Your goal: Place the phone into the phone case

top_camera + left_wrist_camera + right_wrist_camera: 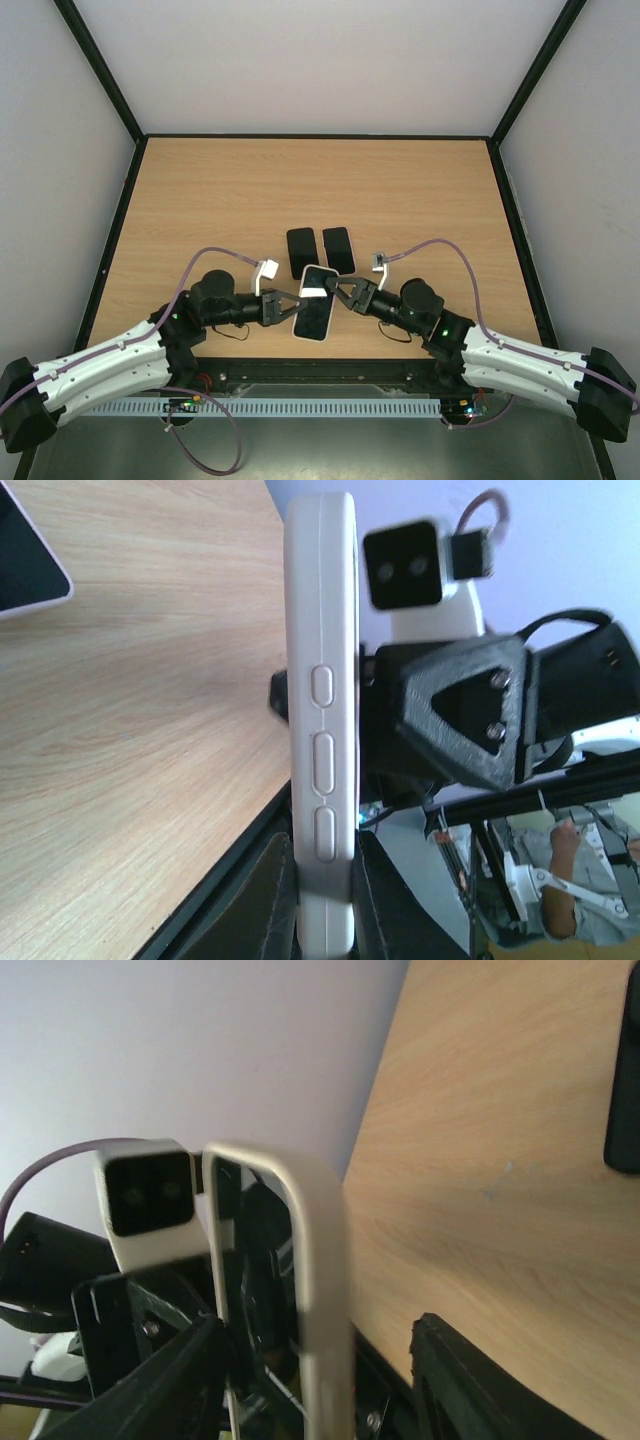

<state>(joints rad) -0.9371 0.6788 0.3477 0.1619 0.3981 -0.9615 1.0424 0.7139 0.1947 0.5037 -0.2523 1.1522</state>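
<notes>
Next, I release the white phone case from my left gripper on the table (pixel 263 268) beside the black slab nearest that gripper. The case is now above the table's near edge.
The white phone case (pixel 314 318) is held flat above the table's near edge, with a dark face upward inside its rim. In the left wrist view my left gripper (pixel 322 880) is shut on the case's button edge (pixel 320 680). In the top view the left gripper (pixel 290 305) is on the case's left and my right gripper (pixel 335 292) on its right. In the right wrist view the right gripper (pixel 320 1370) is open, its fingers wide on both sides of the case (pixel 320 1240). The case's thin far rim joins its thick side round the top corner there.
Two black phone-shaped slabs (pixel 300 246) (pixel 338 248) lie side by side just beyond the grippers. One shows at the left wrist view's top left (pixel 20 560), one at the right wrist view's right edge (pixel 625 1090). The wooden table (pixel 320 180) has black side rails.
</notes>
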